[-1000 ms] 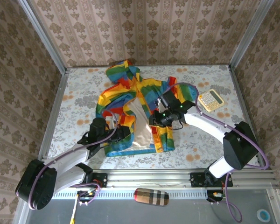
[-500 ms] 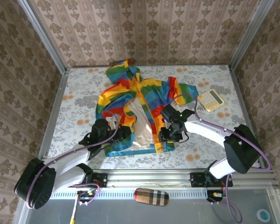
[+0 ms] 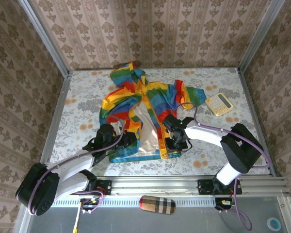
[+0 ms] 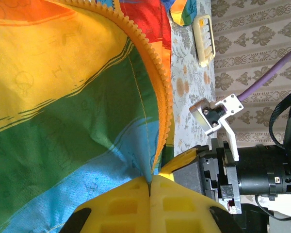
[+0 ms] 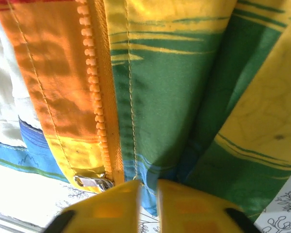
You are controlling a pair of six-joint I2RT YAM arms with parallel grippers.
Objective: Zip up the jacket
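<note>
My right gripper is pinching the blue hem just to the side of the metal slider, so next I open it and grip the panel closer to the orange zipper teeth (image 5: 105, 162).
The rainbow-striped jacket (image 3: 155, 97) lies flat on the table with its front open and pale lining showing. My left gripper (image 3: 127, 141) is at the bottom of the left front panel. In the left wrist view this gripper (image 4: 149, 187) is shut on the blue hem of the jacket (image 4: 63, 87), right beside the orange zipper teeth (image 4: 161, 82). My right gripper (image 3: 173, 145) is at the bottom of the right panel. In the right wrist view it (image 5: 148, 194) pinches the blue hem of the jacket (image 5: 184, 73), just right of the zipper teeth (image 5: 94, 97) and the metal slider (image 5: 93, 182).
A yellow calculator (image 3: 218, 104) lies on the table to the right of the jacket, and it shows as well in the left wrist view (image 4: 204, 32). A striped case (image 3: 157, 204) rests below the front rail (image 3: 155, 183). The right arm's wrist (image 4: 252, 179) sits close beside my left fingers.
The right gripper has moved down the right panel from mid-height to the bottom hem and closed on the fabric there. The left gripper has kept its hold in place.
</note>
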